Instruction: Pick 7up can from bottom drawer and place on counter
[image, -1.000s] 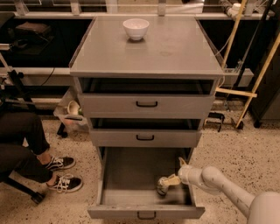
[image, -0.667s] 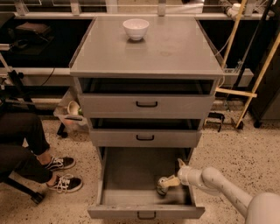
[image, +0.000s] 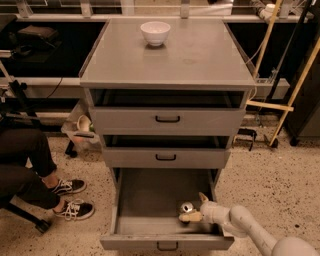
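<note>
Next, I close my gripper on the 7up can's sides (image: 188, 213), under its silver top, at the front corner of the bottom drawer.
The 7up can (image: 186, 207) stands inside the open bottom drawer (image: 150, 200), near its front right corner, silver top showing. My gripper (image: 192, 207) reaches into the drawer from the right, level with the can. It is open, with one pale finger behind the can and one in front of it. My arm (image: 240, 222) comes in over the drawer's right side. The counter (image: 200, 55) is the flat grey top of the cabinet, well above the can.
A white bowl (image: 155, 33) stands at the back of the counter. The two upper drawers (image: 167, 120) are slightly open. A seated person's legs and sneakers (image: 67, 197) are left of the cabinet. Wooden poles (image: 292, 95) lean at the right.
</note>
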